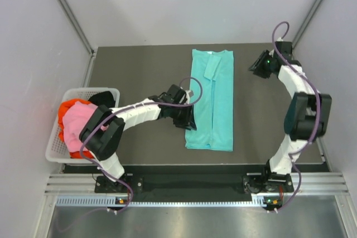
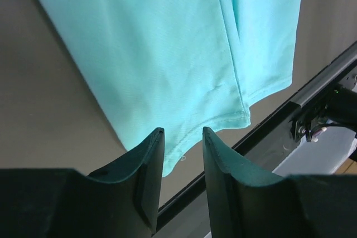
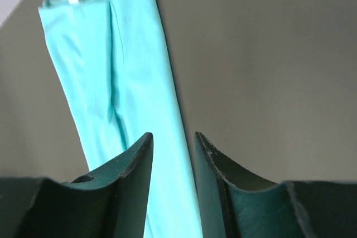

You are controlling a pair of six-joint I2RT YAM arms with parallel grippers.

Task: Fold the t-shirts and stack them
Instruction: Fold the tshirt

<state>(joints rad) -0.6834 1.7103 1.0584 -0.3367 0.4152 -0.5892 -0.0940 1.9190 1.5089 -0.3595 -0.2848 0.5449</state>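
Next, I close my left gripper on the teal t-shirt's hem corner [image 1: 187, 147] [image 2: 167, 168] on the basket side, so that the hem can be folded toward the collar.
The teal t-shirt [image 1: 215, 98] lies on the dark table, folded lengthwise into a long narrow strip with its collar at the far end. My left gripper [image 1: 189, 118] hovers at the strip's lower left edge. In the left wrist view it [image 2: 182, 135] is open and empty, above the shirt's [image 2: 167, 43] hem corner. My right gripper [image 1: 256, 66] is off to the right of the collar end, apart from the cloth. In the right wrist view it [image 3: 173, 137] is open, holding nothing, with the strip [image 3: 122, 82] below. The pink [image 1: 78, 124], red-orange [image 1: 70, 107] and black [image 1: 102, 98] t-shirts sit heaped in the basket.
A white lattice basket [image 1: 53, 154] stands at the table's left edge beside the left arm. The dark table top [image 1: 139, 76] shows bare on both sides of the strip. A black front rail [image 2: 312, 90] runs along the near edge. Grey walls enclose the back and sides.
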